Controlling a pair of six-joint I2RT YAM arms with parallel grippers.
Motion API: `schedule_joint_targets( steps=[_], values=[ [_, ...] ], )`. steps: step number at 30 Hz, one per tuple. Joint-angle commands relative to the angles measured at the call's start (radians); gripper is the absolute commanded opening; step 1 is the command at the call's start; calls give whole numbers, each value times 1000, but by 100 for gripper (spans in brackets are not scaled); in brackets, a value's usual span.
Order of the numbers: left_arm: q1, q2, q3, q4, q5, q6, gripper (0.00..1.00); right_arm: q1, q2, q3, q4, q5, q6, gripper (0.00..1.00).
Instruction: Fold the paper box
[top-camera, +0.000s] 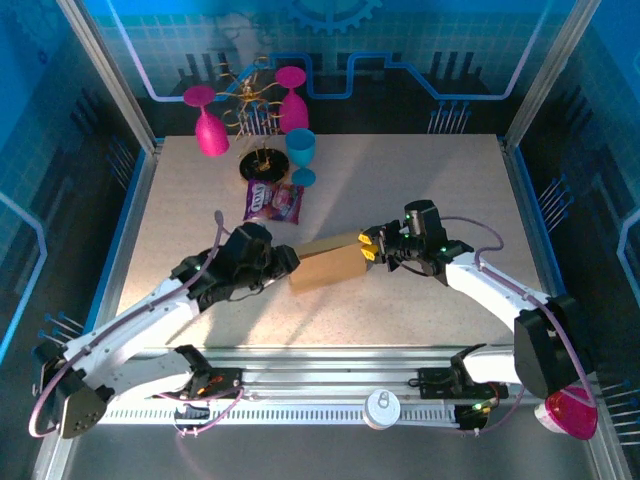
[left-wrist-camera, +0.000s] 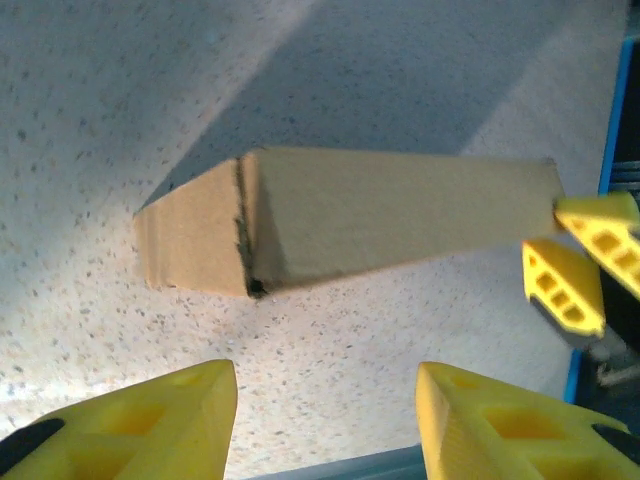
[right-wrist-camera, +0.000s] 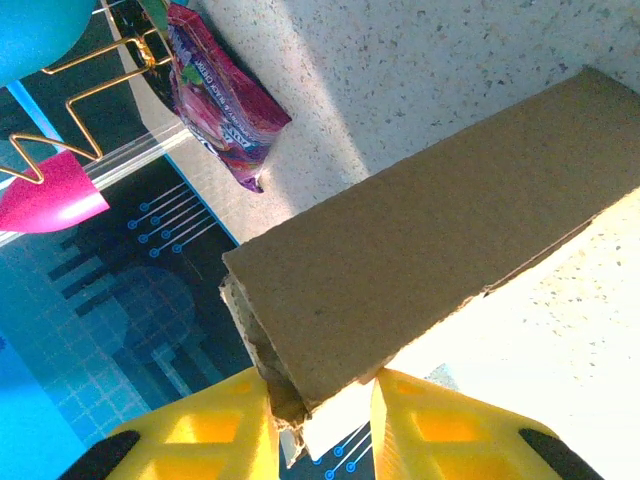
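Note:
I will grasp the box's loose end (left-wrist-camera: 195, 232) with my left gripper before both grippers lay the paper box flat, because it slants with only my right gripper pinching one end of it.
The paper box (top-camera: 328, 262) is a plain brown folded-up carton held tipped up on its edge on the speckled table mid-centre, long axis running left to right. My right gripper (top-camera: 366, 246) is at its right end. In the right wrist view the yellow fingers (right-wrist-camera: 230, 430) pinch the box's (right-wrist-camera: 430, 250) ragged end corner, so the right gripper (right-wrist-camera: 325, 385) is shut on it. My left gripper (top-camera: 290, 262) sits at the box's left end. In the left wrist view the left gripper (left-wrist-camera: 325, 375) is open, just short of the box (left-wrist-camera: 340, 215), with only bare table between its fingers.
A purple snack packet (top-camera: 272, 202) lies behind the box. Further back stand a gold wire rack (top-camera: 258, 110) on a black base, two pink glasses (top-camera: 208, 125) and a blue cup (top-camera: 301, 155). Blue frame rails edge the table (top-camera: 450, 180).

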Motion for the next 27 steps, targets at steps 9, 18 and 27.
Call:
schedule_joint_targets(
  steps=[9,18,27],
  values=[
    [103,48,-24,129,225,-583,56,-22,10,-38,-48,1,-15,24],
    [104,-20,-149,179,153,-716,50,-38,6,-38,-49,-11,-23,23],
    [112,0,-197,347,89,-739,47,-40,10,-38,-56,-21,-28,21]
  ],
)
